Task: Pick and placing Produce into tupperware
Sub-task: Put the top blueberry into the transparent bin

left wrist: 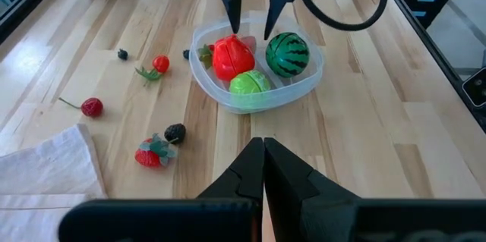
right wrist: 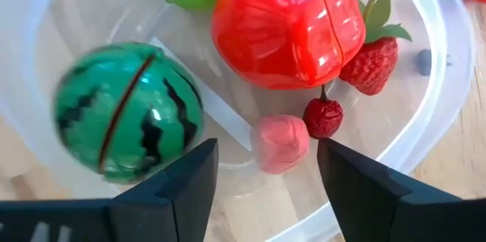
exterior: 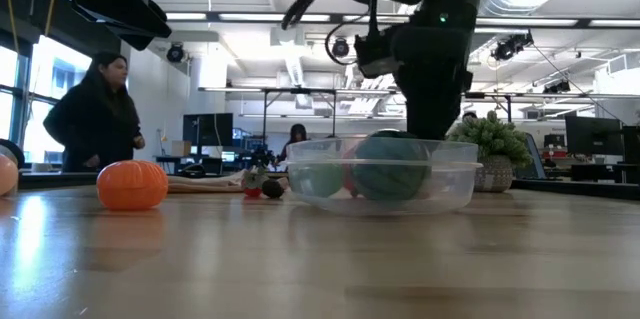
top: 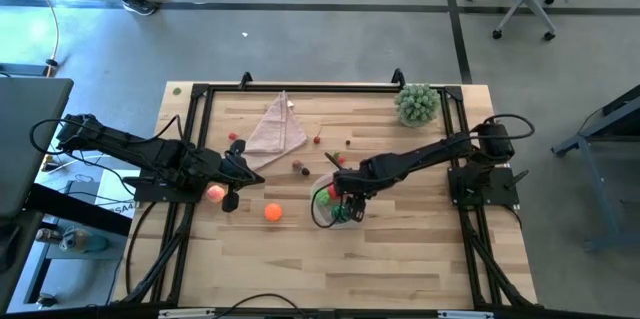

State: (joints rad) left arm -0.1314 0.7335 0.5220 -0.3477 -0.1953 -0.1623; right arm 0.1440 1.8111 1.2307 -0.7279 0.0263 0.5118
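Observation:
The robot's right gripper will next close around the sides of the loose blueberry [top: 348, 143] on the wood, beyond the tupperware and the red tomato.
The clear tupperware [left wrist: 304, 83] stands on the table right of centre. It holds a red apple [right wrist: 288, 26], a green apple [left wrist: 249, 84], a striped melon [right wrist: 125, 121], a strawberry [right wrist: 372, 64], a small red berry [right wrist: 323, 117] and a small pink fruit [right wrist: 279, 143]. My right gripper [right wrist: 266, 174] hangs open just above the tub, pointing down, its fingers on either side of the pink fruit and clear of it. An orange [top: 273, 212] and a pink peach [top: 215, 193] lie on the wood left of the tub. My left gripper [left wrist: 263, 158] waits shut above the table's left part, holding nothing.
A folded pink cloth [top: 275, 127] lies at the far middle and a bushy plant [top: 417, 104] at the far right corner. Loose berries [left wrist: 152, 153] [left wrist: 92, 106] [left wrist: 160, 64] are scattered between cloth and tub. A person [exterior: 95, 114] stands beyond the table.

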